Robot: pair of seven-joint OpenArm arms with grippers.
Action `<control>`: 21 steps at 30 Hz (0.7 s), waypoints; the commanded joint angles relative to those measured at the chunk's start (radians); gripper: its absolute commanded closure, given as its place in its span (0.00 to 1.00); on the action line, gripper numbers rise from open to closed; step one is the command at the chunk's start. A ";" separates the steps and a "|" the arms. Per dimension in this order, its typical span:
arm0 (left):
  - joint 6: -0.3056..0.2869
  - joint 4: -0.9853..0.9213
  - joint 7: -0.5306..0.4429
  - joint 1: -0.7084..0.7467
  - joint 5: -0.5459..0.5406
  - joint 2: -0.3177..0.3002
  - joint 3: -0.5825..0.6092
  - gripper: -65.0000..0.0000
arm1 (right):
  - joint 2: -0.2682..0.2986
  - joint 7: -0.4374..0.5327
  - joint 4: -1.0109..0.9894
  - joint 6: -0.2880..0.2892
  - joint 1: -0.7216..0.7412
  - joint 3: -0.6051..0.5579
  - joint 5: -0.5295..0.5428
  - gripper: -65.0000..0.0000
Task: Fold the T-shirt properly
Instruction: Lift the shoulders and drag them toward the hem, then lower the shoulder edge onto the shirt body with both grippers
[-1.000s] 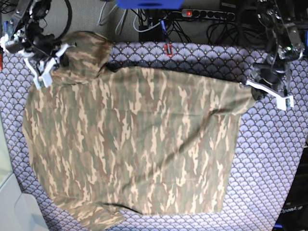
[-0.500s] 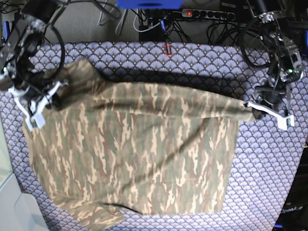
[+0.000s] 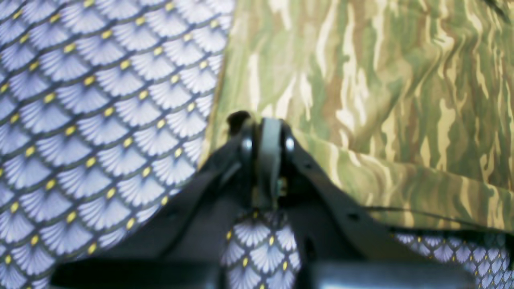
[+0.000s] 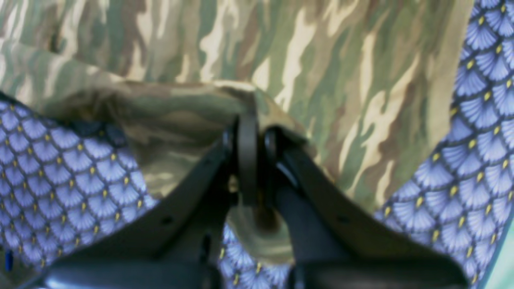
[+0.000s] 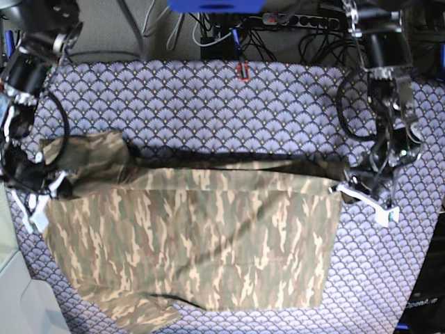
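Next, my left gripper lets go of the T-shirt's corner on the shirt's side edge [image 5: 336,222], just in front of the raised fold.
The camouflage T-shirt [image 5: 201,236] lies across the purple scallop-patterned table cloth [image 5: 208,104], its far edge lifted and drawn forward over its body. My left gripper [image 5: 345,186] is shut on the shirt's far right corner. In the left wrist view the left gripper [image 3: 266,125] pinches the cloth edge of the T-shirt [image 3: 381,80]. My right gripper [image 5: 54,185] is shut on the far left part by the sleeve [image 5: 83,149]. The right wrist view has the right gripper [image 4: 251,125] clamped on a fold of the T-shirt [image 4: 321,60].
A power strip [image 5: 299,21] and loose cables lie behind the table's far edge. A small red item [image 5: 243,70] sits at the back centre of the cloth. A pale bin or ledge [image 5: 21,306] stands at the front left corner.
Both grippers have pulled the shirt's far edge toward the front of the table, laying it over the body. The left sleeve came down with the right gripper.
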 commanded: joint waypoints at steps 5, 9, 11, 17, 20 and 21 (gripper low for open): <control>-0.002 -0.105 -0.019 -0.102 -0.006 -0.014 0.005 0.99 | 0.041 0.089 -0.126 0.000 0.115 -0.086 0.016 1.00; -0.002 -0.149 -0.019 -0.165 -0.005 -0.026 0.004 0.99 | 0.060 0.149 -0.230 0.000 0.184 -0.144 0.016 1.00; -0.002 -0.166 -0.019 -0.193 -0.005 -0.034 0.005 0.99 | 0.066 0.174 -0.277 0.000 0.215 -0.166 0.016 1.00; -0.002 -0.220 -0.021 -0.254 -0.005 -0.037 0.007 0.99 | 0.090 0.250 -0.379 0.000 0.267 -0.222 0.008 1.00; -0.002 -0.254 -0.051 -0.276 0.008 -0.032 0.007 0.99 | 0.093 0.286 -0.431 0.000 0.298 -0.236 -0.050 1.00; -0.005 -0.269 -0.074 -0.280 0.028 -0.029 0.007 0.99 | 0.093 0.306 -0.455 0.000 0.308 -0.236 -0.065 1.00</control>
